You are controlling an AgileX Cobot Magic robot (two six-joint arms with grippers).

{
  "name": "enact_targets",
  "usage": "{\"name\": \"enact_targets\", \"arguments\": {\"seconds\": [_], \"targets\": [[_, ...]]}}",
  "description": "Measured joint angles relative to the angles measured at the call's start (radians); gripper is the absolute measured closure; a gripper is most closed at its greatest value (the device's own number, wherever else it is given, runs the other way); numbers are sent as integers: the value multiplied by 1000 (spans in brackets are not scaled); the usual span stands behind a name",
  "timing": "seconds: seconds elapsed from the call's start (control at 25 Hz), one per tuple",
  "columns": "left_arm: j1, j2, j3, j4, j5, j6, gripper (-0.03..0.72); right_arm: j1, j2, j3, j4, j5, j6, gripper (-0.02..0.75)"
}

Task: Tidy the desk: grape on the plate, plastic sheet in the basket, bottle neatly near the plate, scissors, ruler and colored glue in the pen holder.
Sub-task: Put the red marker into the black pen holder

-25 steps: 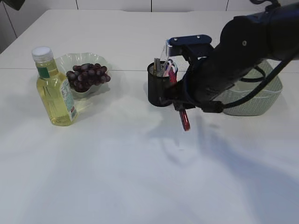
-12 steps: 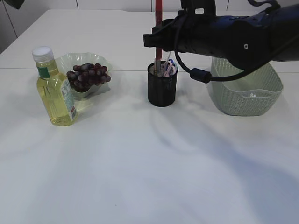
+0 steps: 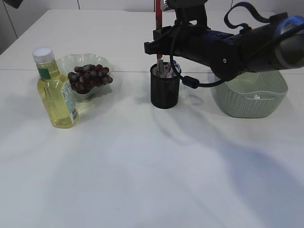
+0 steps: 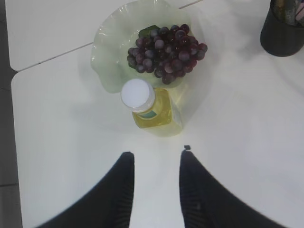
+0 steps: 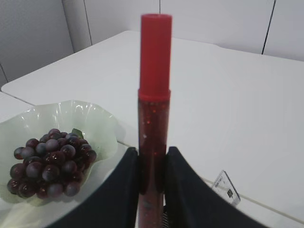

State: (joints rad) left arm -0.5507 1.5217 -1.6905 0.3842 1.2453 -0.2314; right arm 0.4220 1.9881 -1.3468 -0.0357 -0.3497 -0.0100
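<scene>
Next, I let the red glitter glue go from my right gripper inside the black pen holder (image 3: pixel 156 73), on the side closest to the grapes.
My right gripper (image 5: pixel 151 156) is shut on the red glitter glue tube (image 5: pixel 154 99), held upright over the black pen holder (image 3: pixel 165 88); the glue also shows in the exterior view (image 3: pixel 158 14). The holder has scissors handles and a ruler (image 3: pixel 170 68) in it. Purple grapes (image 3: pixel 89 77) lie on the pale green plate (image 3: pixel 71 61). The yellow bottle (image 3: pixel 54 91) with a white cap stands upright just in front of the plate. My left gripper (image 4: pixel 154 159) is open and empty, high above the bottle (image 4: pixel 148 107).
A pale green woven basket (image 3: pixel 251 97) stands right of the pen holder, behind my right arm; something clear lies inside it. The plate and grapes also show in the right wrist view (image 5: pixel 52 161).
My right arm has swung the glue from low in front of the pen holder up to upright above it, then shifted slightly left.
</scene>
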Motion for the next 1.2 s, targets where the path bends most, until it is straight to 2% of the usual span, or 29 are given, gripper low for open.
{"name": "enact_targets", "arguments": {"seconds": [0.44, 1.2], "targets": [[0, 0, 0, 25, 0, 0, 449, -27, 127, -109, 49, -6, -22, 584], [0, 0, 0, 29, 0, 0, 449, -35, 147, -118, 53, 62, -24, 584]]}}
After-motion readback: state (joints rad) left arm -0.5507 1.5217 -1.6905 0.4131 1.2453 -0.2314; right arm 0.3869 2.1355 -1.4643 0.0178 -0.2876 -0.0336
